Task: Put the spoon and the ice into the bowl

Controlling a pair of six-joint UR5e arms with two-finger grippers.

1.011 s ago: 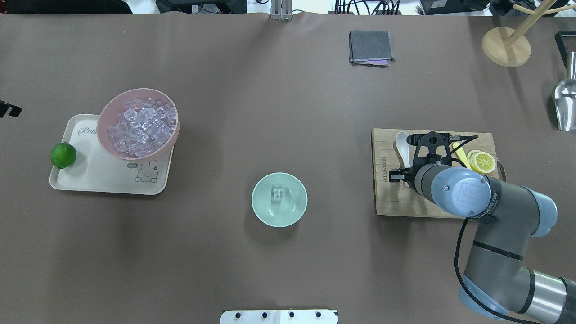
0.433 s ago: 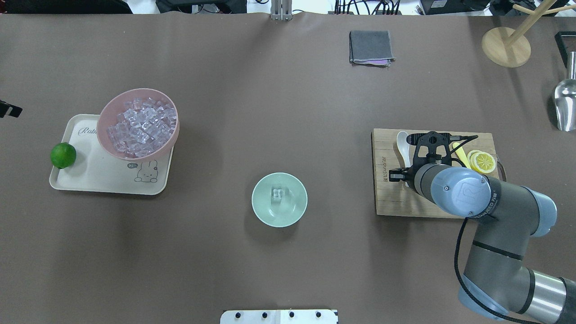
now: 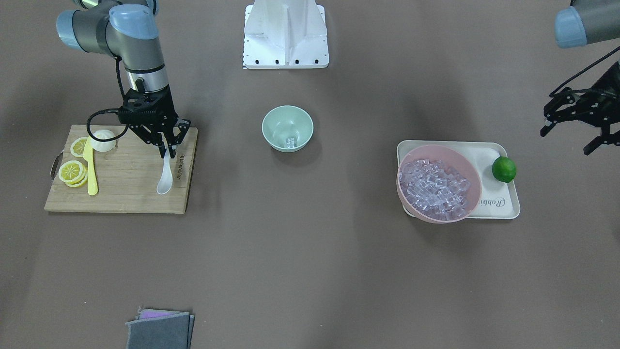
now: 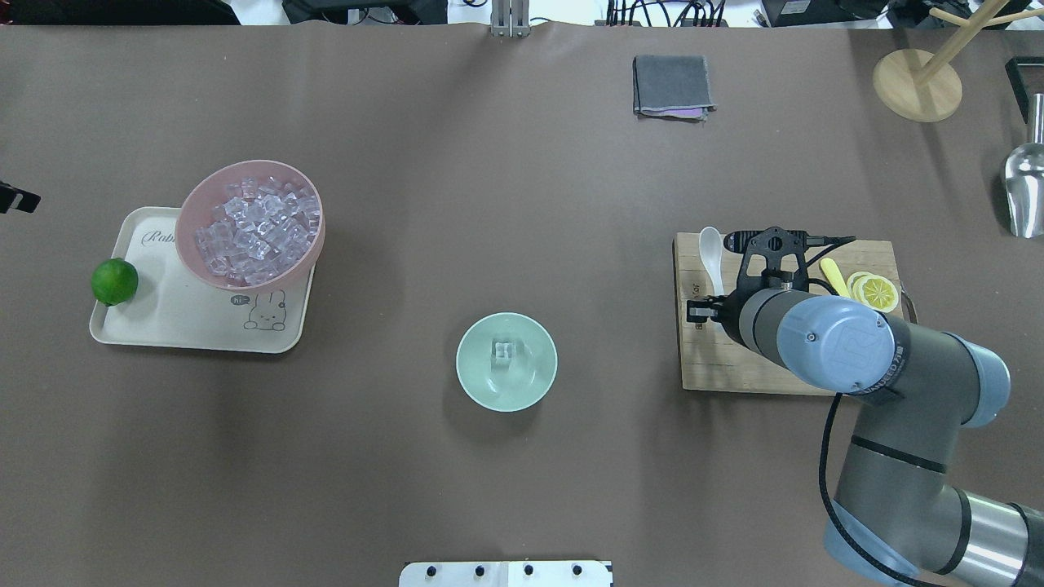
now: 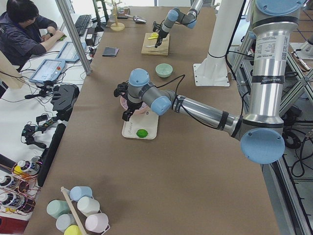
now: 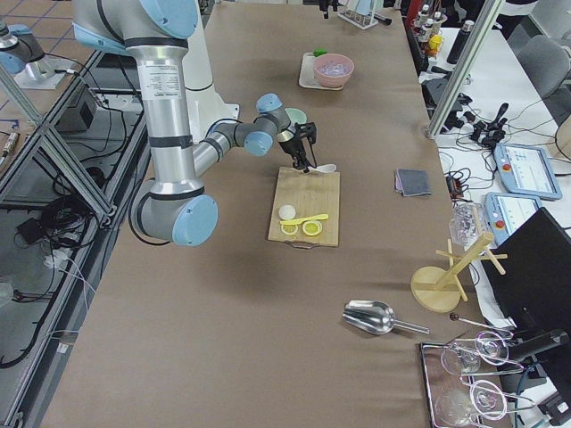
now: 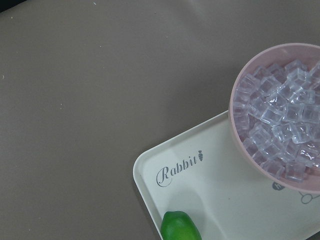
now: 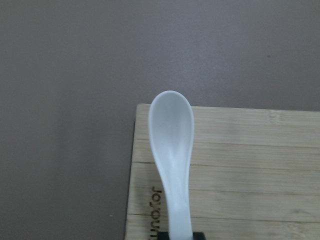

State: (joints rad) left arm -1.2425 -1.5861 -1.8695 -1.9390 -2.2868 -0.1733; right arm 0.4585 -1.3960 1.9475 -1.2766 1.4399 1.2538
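The white spoon, now held just above the wooden cutting board, will be released by my right gripper inside the mint-green bowl (image 3: 287,124) next to the clear ice cube.
My right gripper (image 4: 718,308) is shut on the handle of the white spoon (image 4: 711,258) and holds it a little above the wooden cutting board (image 4: 718,367), near the board's far left corner. In the front view the spoon (image 3: 165,178) hangs scoop-down from the gripper (image 3: 166,151). The right wrist view shows the spoon's scoop (image 8: 172,135) over the board's corner. The mint-green bowl (image 4: 481,387) stands mid-table with a clear ice cube (image 4: 503,351) inside. My left gripper (image 3: 571,123) hovers open and empty beyond the tray.
A pink bowl (image 4: 188,244) full of ice cubes sits on a cream tray (image 4: 163,326) with a lime (image 4: 114,281). A yellow knife (image 3: 90,169) and lemon slices (image 3: 70,170) lie on the board. A grey cloth (image 4: 672,86), wooden stand (image 4: 917,85) and metal scoop (image 4: 1024,183) lie far back.
My right gripper has lifted the spoon off the board and carried it a little to the left and away from me. The left arm has not moved.
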